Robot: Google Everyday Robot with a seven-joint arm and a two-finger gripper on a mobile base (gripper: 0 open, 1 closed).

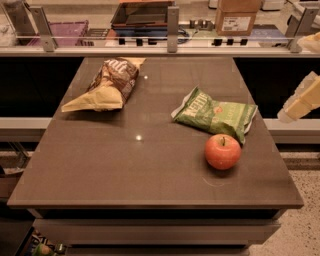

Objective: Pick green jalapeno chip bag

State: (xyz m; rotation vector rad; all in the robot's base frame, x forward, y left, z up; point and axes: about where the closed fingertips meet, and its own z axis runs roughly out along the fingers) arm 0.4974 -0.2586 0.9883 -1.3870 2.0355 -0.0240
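Note:
I should move my gripper to the green jalapeno chip bag next and close it on the bag's end (240, 117), the one closest to the red apple.
The green jalapeno chip bag (215, 114) lies flat on the right half of the brown table (125, 170), with white lettering and a small red-orange mark. A red apple (222, 151) sits just in front of it, close to its near edge. My gripper (300, 100) shows as a pale shape at the right edge of the view. It is off the table, to the right of the green bag and apart from it.
A brown-and-tan chip bag (102, 86) lies at the table's back left. Behind the table runs a counter rail with posts (172, 25), a cardboard box (237, 17) and a dark tray (142, 15). Speckled floor (305, 225) lies to the right.

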